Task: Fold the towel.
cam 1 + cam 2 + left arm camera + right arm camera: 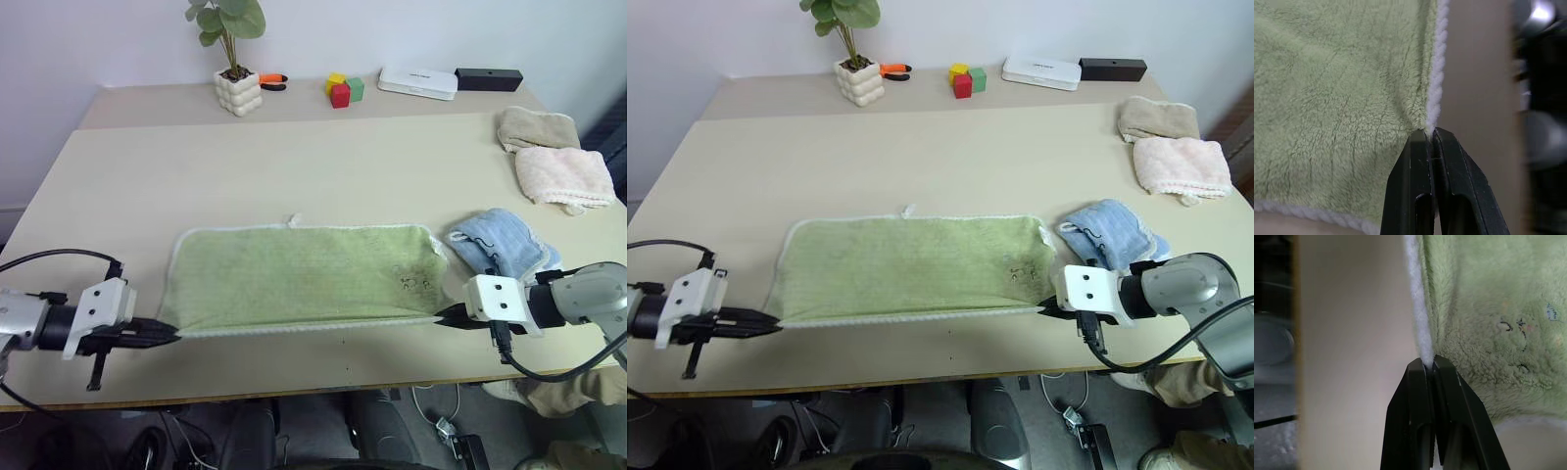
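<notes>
Next, my left gripper lets go of the towel's near corner just inside its far corner on the potted plant's side (pixel 188 241).
The light green towel (pixel 304 274) lies spread flat across the near half of the table, its whitish trim all around and a small dark embroidered mark near its right end. My left gripper (pixel 168 337) is shut on the towel's near left corner, and in the left wrist view the black fingers (pixel 1447 181) pinch the white trim of the towel (pixel 1337 93). My right gripper (pixel 443 315) is shut on the near right corner; its fingers (pixel 1459 416) clamp the trim beside the towel's (pixel 1488 308) embroidery.
A light blue cloth (pixel 502 243) lies just right of the towel. Two folded towels, one beige and one pale pink, sit at the far right. Along the back stand a potted plant (pixel 235 69), orange pliers (pixel 273 81), coloured blocks (pixel 344 90), a white box (pixel 418 82) and a black box (pixel 488 78).
</notes>
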Available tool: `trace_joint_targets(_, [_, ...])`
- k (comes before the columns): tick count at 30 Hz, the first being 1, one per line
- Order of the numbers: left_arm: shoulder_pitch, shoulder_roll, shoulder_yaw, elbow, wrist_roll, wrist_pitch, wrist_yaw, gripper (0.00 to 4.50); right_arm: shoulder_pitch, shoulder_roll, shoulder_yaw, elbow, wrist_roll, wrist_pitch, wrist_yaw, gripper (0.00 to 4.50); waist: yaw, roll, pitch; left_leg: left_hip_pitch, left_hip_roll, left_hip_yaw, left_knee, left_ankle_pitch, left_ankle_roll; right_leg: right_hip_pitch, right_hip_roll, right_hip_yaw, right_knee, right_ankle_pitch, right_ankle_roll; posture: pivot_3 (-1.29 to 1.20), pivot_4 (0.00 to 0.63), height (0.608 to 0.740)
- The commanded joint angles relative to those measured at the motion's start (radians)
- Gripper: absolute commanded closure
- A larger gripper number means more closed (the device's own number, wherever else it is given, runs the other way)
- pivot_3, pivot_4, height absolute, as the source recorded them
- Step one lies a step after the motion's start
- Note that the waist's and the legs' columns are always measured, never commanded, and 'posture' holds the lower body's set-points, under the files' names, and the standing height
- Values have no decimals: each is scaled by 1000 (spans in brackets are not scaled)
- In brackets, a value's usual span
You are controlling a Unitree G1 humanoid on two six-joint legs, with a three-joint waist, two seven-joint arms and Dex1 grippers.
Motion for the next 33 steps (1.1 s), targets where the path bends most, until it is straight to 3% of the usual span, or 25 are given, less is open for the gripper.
trace_joint_targets(1, [-6,37,93,-8,-5,96,28,4500,-30,-19,-47,30,-26,28,-25,4473,2,0,0,0,0,0,0,0,0,0,0,0,0,0,-1,0,150,740])
trace_joint_targets(8, [-223,-39,-27,122,78,19,122,4500,-256,29,98,159,-166,-68,-60,4473,0,0,0,1,0,0,0,0,0,1,0,0,0,0,1,0,150,740])
trace_joint_targets(19, [-552,-220,-168,436,236,-203,250,4500,-619,242,244,453,-355,-207,-164,4473,-1,0,0,1,0,0,0,0,0,0,1,0,0,1,2,0,150,740])
trace_joint_targets(26, [-652,-275,-208,610,324,-331,307,4500,-671,311,283,611,-438,-308,-215,4473,-1,0,0,1,0,0,0,0,0,0,1,0,1,1,2,0,150,740])
trace_joint_targets(33, [-702,-313,-247,662,328,-280,295,4500,-671,346,285,645,-456,-317,-229,4473,-2,0,0,1,0,0,0,0,0,0,1,0,1,1,2,0,150,740])
